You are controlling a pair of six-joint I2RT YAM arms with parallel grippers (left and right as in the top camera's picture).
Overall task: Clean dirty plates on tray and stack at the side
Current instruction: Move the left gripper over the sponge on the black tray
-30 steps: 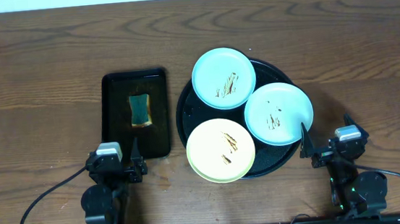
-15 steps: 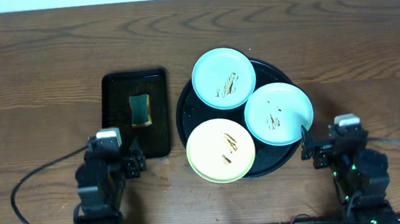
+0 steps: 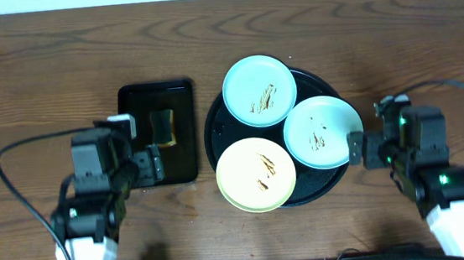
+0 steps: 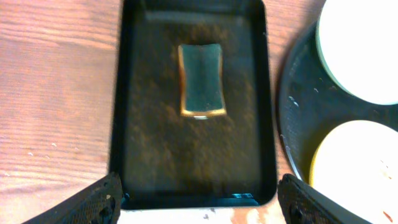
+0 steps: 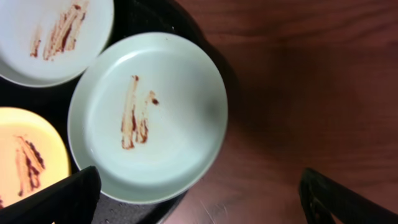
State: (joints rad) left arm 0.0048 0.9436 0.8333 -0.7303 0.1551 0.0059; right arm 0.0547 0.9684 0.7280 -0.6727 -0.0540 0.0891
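Note:
The robot's left gripper will next move to the green sponge's middle (image 3: 163,128) (image 4: 202,81) in the rectangular black tray and close there, squeezing the sponge's long sides together.
Three plates lie on the round black tray (image 3: 217,131): a light blue one (image 3: 260,91) at the back, a mint-white one (image 3: 323,132) on the right and a pale yellow one (image 3: 256,174) in front. All carry brown streaks. My right gripper (image 3: 358,148) hovers open at the right edge of the mint-white plate (image 5: 168,124), and in the right wrist view the gripper (image 5: 202,199) has nothing between its fingers. My left gripper (image 3: 148,165) is open over the near end of the rectangular tray, with empty jaws (image 4: 202,202).
A small rectangular black tray (image 3: 129,105) left of the round one holds a green sponge (image 4: 201,88) with a brown edge. Cables trail from both arms toward the front of the wooden table (image 3: 41,62).
Both arms have risen from the table's front edge and moved forward, the left toward the sponge tray, the right up beside the mint-white plate. Both grippers stayed open.

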